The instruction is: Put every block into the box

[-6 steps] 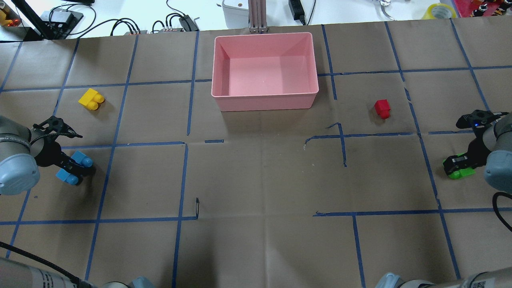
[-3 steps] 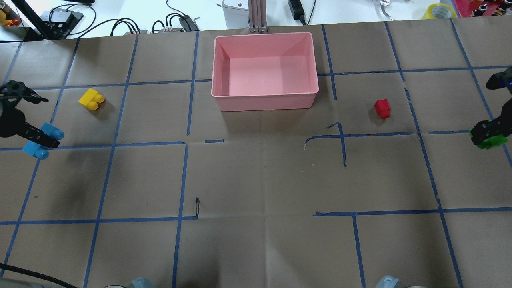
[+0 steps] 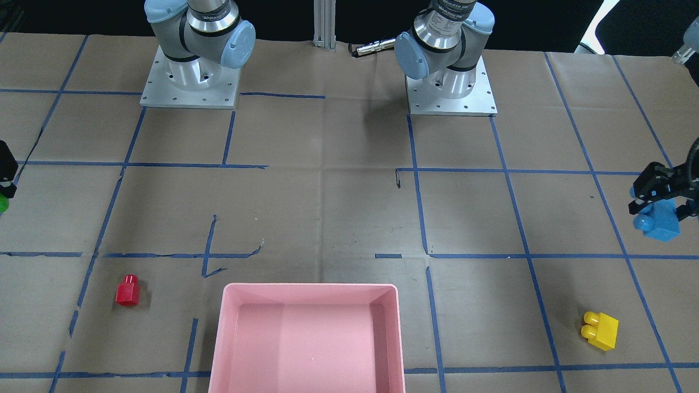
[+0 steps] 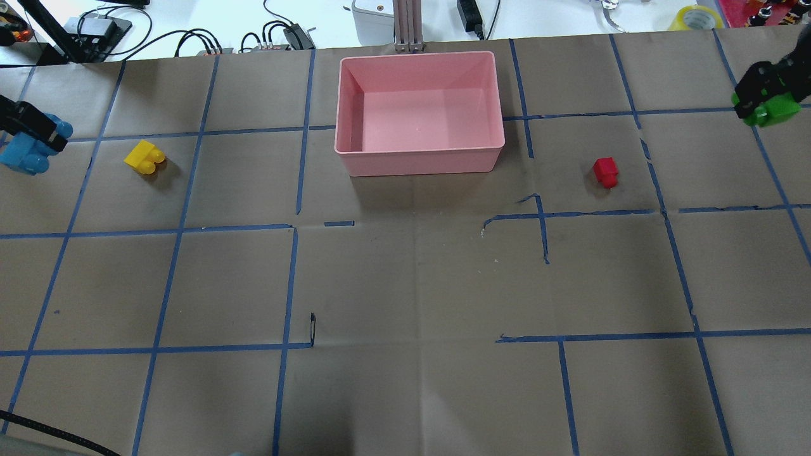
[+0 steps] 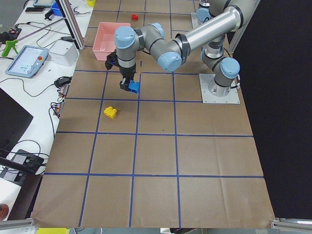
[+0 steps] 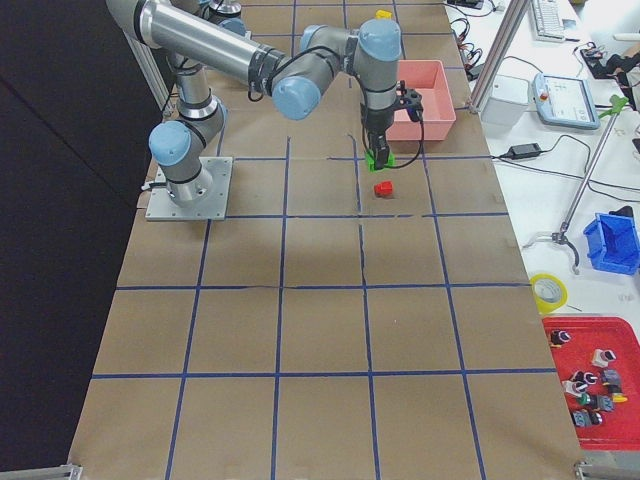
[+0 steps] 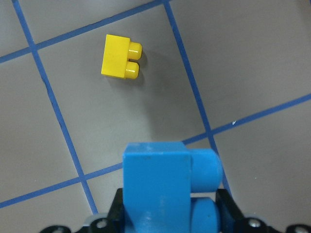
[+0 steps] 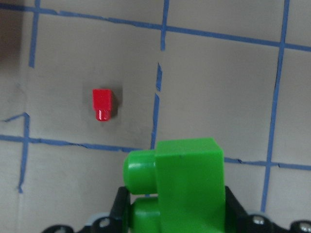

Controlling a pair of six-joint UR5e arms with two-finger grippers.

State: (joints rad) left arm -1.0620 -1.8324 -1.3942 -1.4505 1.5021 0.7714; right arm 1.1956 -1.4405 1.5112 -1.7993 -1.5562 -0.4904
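Observation:
Next, my left gripper releases the light-blue block inside the pink box [image 3: 357, 347], toward the side of the box that faces the yellow block.
The pink box [image 4: 419, 155] stands at the table's far middle and holds no blocks; it also shows in the front-facing view [image 3: 218, 338]. My left gripper [image 4: 31, 130] is shut on the light-blue block [image 4: 25, 152], held in the air at the far left; the block shows at the bottom middle of the left wrist view [image 7: 160, 189]. My right gripper [image 4: 763, 85] is shut on the green block [image 4: 768, 109], held in the air at the far right; it shows at the bottom middle of the right wrist view [image 8: 187, 189]. The yellow block [image 4: 144, 157] lies left of the box. The red block [image 4: 606, 171] lies right of it.
Brown paper with blue tape grid lines covers the table [image 4: 405, 285]. Cables and small devices [image 4: 266, 35] lie beyond the far edge. Both arm bases [image 3: 191, 71] stand on the robot's side.
Both grippers have risen and moved away from the robot with their blocks, the left one with the light-blue block, the right one with the green block. The yellow and red blocks have not moved.

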